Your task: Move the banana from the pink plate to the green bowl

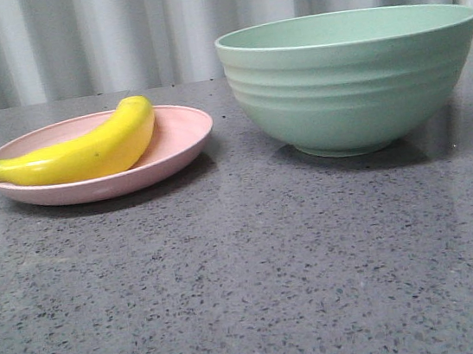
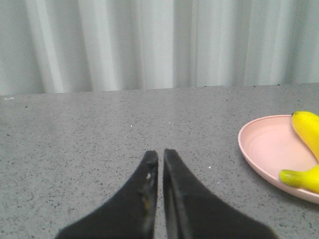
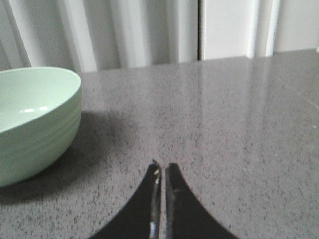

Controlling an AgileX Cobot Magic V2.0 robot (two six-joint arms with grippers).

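Note:
The middle of the yellow banana (image 1: 84, 156) on the pink plate should be the next spot my left gripper goes to and closes on.
The yellow banana (image 1: 85, 149) lies on the pink plate (image 1: 180, 132) at the left of the front view. The green bowl (image 1: 350, 79) stands to the right of the plate, empty as far as I can see. Neither gripper shows in the front view. My left gripper (image 2: 160, 155) is shut and empty over bare table, with the plate (image 2: 264, 149) and banana (image 2: 306, 127) off to one side. My right gripper (image 3: 163, 167) is shut and empty over bare table, with the bowl (image 3: 35, 119) off to one side.
The grey speckled table (image 1: 250, 280) runs back to a pale curtain (image 1: 113, 32) behind the plate and bowl.

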